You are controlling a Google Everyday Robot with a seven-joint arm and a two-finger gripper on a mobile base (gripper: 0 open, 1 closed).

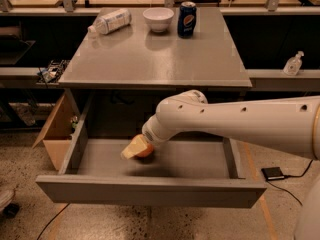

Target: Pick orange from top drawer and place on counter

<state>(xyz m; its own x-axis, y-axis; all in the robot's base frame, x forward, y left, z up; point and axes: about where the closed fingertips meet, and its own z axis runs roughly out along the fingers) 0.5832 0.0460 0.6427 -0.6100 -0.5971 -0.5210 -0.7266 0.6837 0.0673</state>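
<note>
The robot's gripper should close around the sides of the orange (147,156) on the bottom of the open top drawer.
The top drawer (100,169) is pulled open below the grey counter (155,59). The orange (145,151) lies on the drawer floor left of the middle, mostly covered by my gripper (136,149). The white arm reaches in from the right and down into the drawer. The yellowish gripper sits right at the orange and over its left side. Only a small part of the orange shows.
At the counter's far edge lie a plastic bottle (110,21) on its side, a white bowl (158,19) and a blue soda can (187,19). A cardboard box (55,134) stands left of the drawer. A black device (273,173) lies on the floor at right.
</note>
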